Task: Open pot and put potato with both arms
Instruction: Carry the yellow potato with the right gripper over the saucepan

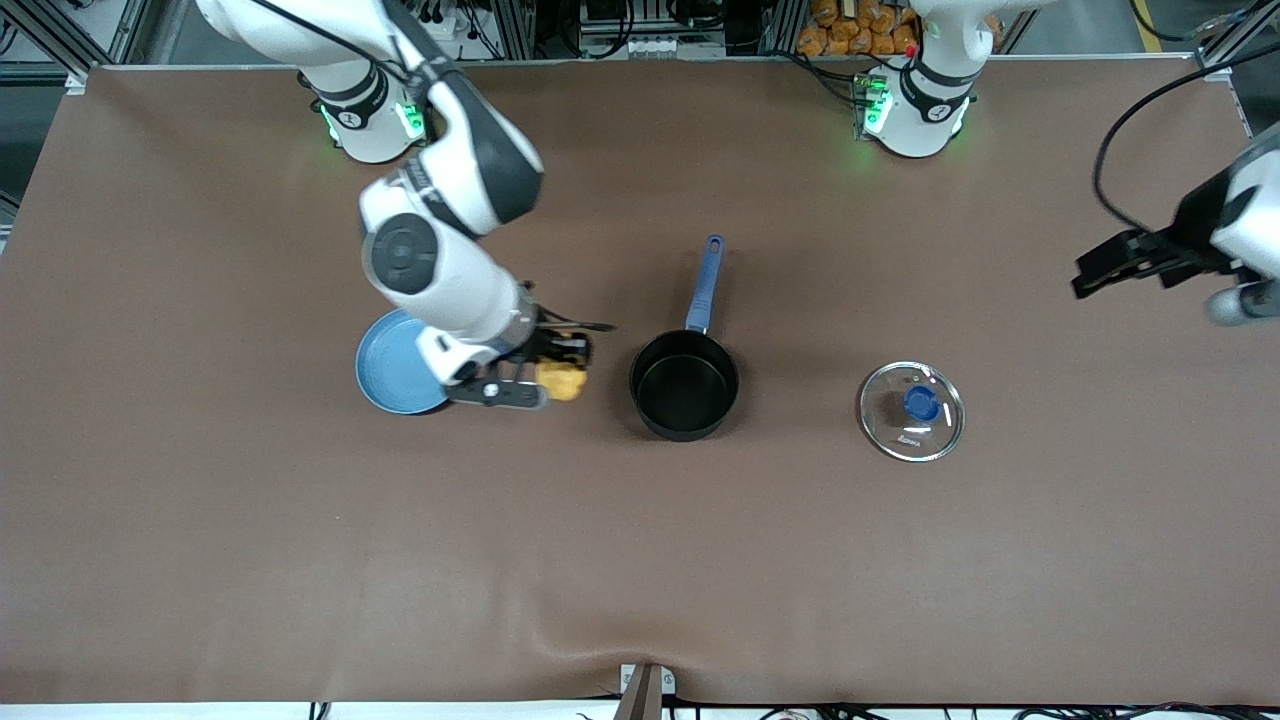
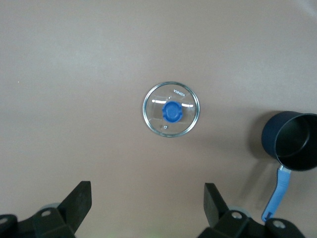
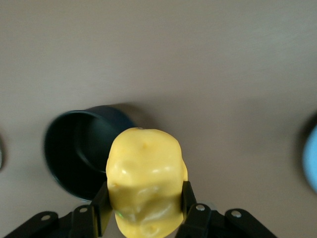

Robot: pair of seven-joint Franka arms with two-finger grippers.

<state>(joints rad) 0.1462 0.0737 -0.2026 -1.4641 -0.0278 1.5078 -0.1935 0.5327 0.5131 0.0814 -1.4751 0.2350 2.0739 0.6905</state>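
Observation:
My right gripper is going to let go of the yellow potato near the middle of the black pot's bottom (image 1: 685, 382) (image 3: 89, 152). The potato is now held between plate and pot.
The black pot (image 1: 685, 385) stands open in the middle of the table, its blue handle (image 1: 705, 285) pointing toward the robots' bases. Its glass lid (image 1: 911, 410) with the blue knob lies flat on the table toward the left arm's end. My right gripper (image 1: 560, 375) is shut on the yellow potato (image 1: 563, 381), held above the table between the plate and the pot. In the right wrist view the potato (image 3: 146, 181) sits between the fingers, with the pot (image 3: 79, 151) just past it. My left gripper (image 1: 1085, 278) is open and empty, raised; its wrist view shows the lid (image 2: 171, 109) and the pot (image 2: 292, 141).
A flat light-blue plate (image 1: 395, 375) lies on the table under the right arm's wrist, toward the right arm's end. The brown mat covers the whole table. A small bracket (image 1: 645, 690) sits at the table's near edge.

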